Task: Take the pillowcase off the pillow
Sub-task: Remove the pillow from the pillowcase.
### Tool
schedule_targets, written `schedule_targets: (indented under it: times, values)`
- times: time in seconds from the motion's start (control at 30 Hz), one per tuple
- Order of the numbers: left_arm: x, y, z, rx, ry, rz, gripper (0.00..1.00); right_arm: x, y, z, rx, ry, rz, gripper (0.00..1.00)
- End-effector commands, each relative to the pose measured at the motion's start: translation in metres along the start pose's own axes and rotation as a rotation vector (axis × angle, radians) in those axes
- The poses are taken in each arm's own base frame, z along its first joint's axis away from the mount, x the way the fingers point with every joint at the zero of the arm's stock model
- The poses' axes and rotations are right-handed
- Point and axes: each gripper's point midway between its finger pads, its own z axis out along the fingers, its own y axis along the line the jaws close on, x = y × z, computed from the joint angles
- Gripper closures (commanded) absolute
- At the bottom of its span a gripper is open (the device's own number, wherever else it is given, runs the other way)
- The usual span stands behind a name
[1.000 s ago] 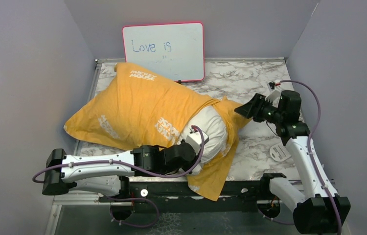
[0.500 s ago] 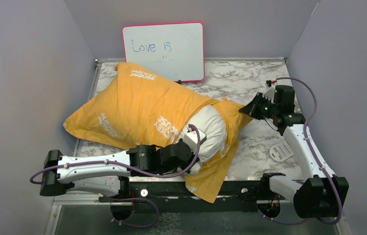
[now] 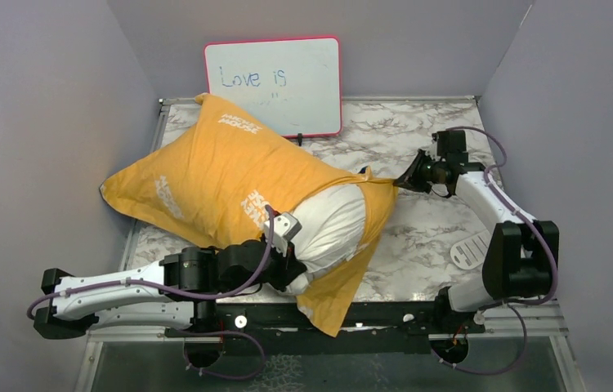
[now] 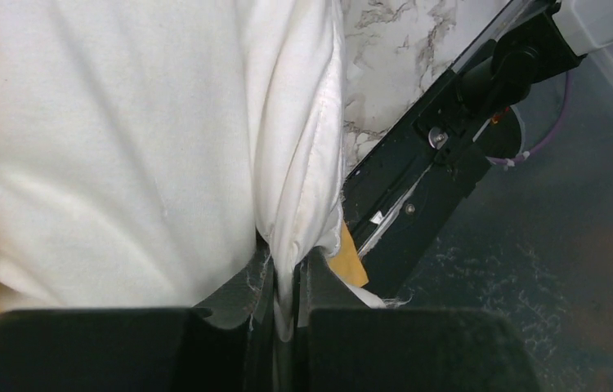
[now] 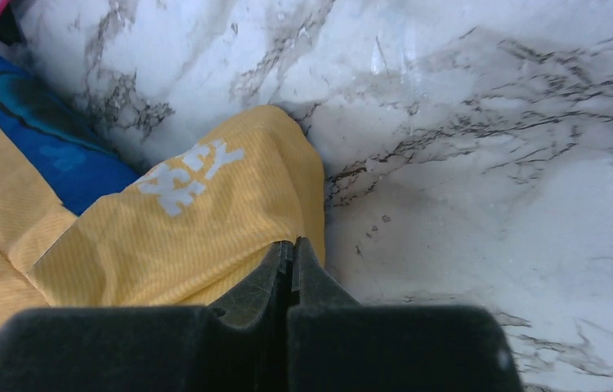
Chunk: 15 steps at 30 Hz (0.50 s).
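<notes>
My left gripper is going to release the white cloth fold next to the pillowcase's hanging flap (image 3: 319,286), just above the black rail.
The yellow-orange pillowcase (image 3: 213,175) with white lettering covers most of the pillow, lying diagonally on the left half of the table. The white pillow (image 3: 332,224) bulges out of the case's open end near the front. My left gripper (image 3: 297,263) is shut on a fold of the pillow's white cloth (image 4: 123,147), which runs down between the jaws (image 4: 287,286). My right gripper (image 3: 405,178) is shut at the pillowcase's right corner (image 5: 197,229), its tips (image 5: 293,245) meeting at the fabric, which stretches taut toward it. A strip of the blue face (image 5: 50,155) shows.
A pink-framed whiteboard (image 3: 275,86) leans on the back wall behind the pillow. A small white slotted disc (image 3: 467,251) lies beside the right arm. Grey walls close in on three sides of the marble table (image 3: 418,139). A black rail (image 3: 385,314) runs along the front edge.
The right gripper closed at the pillowcase corner and moved down. The left arm drew back leftward with the pillow's cloth, and the pillow and case shifted left.
</notes>
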Motion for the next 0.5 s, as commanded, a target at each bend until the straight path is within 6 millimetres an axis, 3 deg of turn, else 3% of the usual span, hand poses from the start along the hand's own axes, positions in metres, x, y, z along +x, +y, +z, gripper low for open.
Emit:
schedule_targets:
  times: [0.0,0.1,0.17,0.27,0.33,0.47]
  values:
    - [-0.006,-0.005,-0.014,0.037,-0.024,-0.080,1.00,-0.019,-0.003,0.018,-0.030,-0.042,-0.016,0.99]
    - [-0.009,-0.003,-0.006,0.001,-0.021,-0.052,1.00,-0.009,0.010,0.009,-0.106,0.002,-0.038,0.86]
    - [-0.012,-0.005,0.001,-0.017,-0.018,-0.026,1.00,-0.004,0.024,-0.008,-0.173,0.003,-0.058,0.71]
    - [-0.015,-0.012,0.015,-0.020,-0.017,-0.002,1.00,0.007,0.030,-0.034,-0.198,-0.012,-0.073,0.46]
    - [-0.018,-0.018,0.023,-0.004,-0.025,0.003,1.00,0.016,0.033,-0.053,-0.212,-0.021,-0.089,0.40]
    - [-0.023,-0.027,0.034,0.025,-0.053,0.008,1.00,0.049,0.038,-0.080,-0.295,-0.003,-0.089,0.39]
